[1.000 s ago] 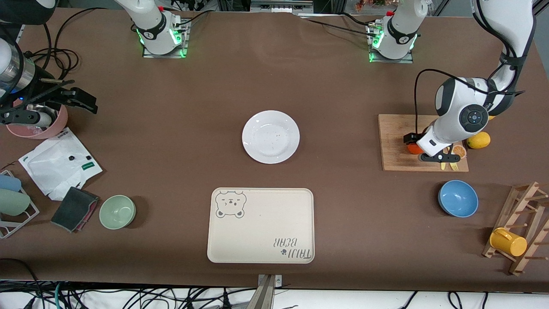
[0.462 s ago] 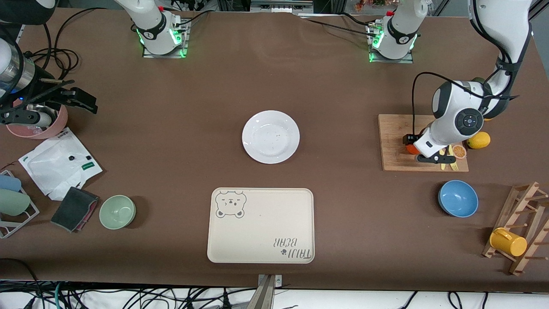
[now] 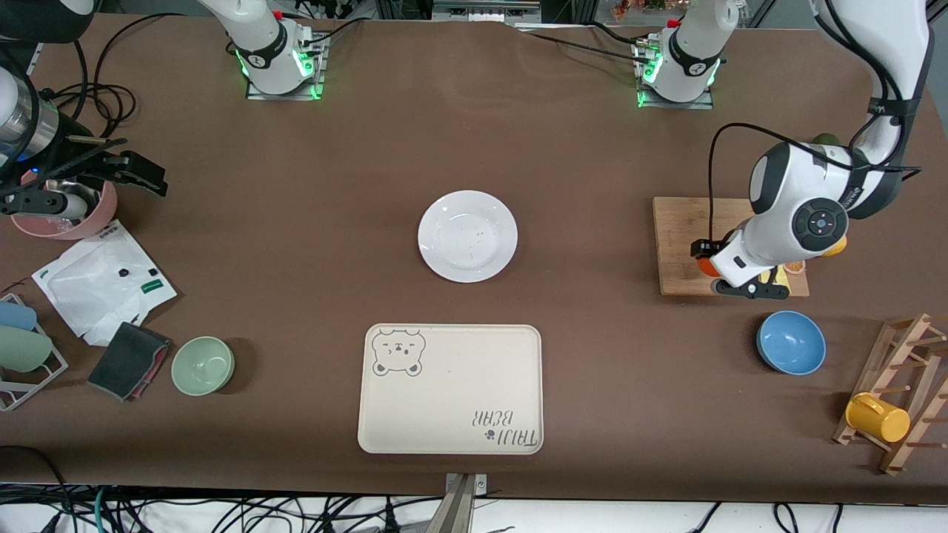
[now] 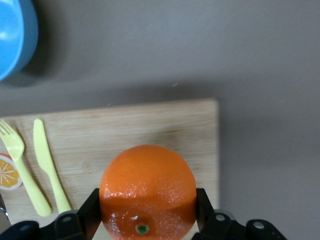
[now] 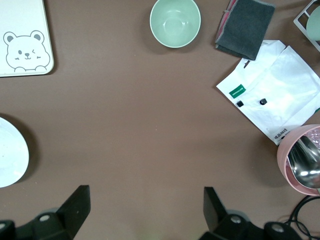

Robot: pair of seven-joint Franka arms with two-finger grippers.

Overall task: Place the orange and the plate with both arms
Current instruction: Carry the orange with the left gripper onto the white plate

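Next, my left gripper releases the orange, now just off the wooden cutting board, near the middle of the empty white plate (image 3: 461,235).
The orange (image 4: 147,192) is clamped between the two black fingers of my left gripper (image 4: 147,210), which is shut on it. In the front view only a sliver of the orange (image 3: 705,268) shows under the left gripper (image 3: 720,270), over the wooden cutting board (image 3: 685,237) and seemingly just off it. The white plate (image 3: 467,236) lies empty in the middle of the table. My right gripper (image 3: 111,169) waits open over the right arm's end of the table, nothing between its fingers (image 5: 75,202). The plate's rim (image 5: 10,160) shows in the right wrist view.
A yellow fork (image 4: 15,150), knife (image 4: 47,165) and orange slice (image 4: 7,172) lie on the board. A blue bowl (image 3: 791,342) stands nearer the front camera than the board. The bear tray (image 3: 450,388), green bowl (image 3: 203,365), pink bowl (image 3: 67,222) and mug rack (image 3: 889,403) are around.
My left gripper has shut on the orange and shifted with it toward the board's edge nearer the front camera. The right arm has not moved.
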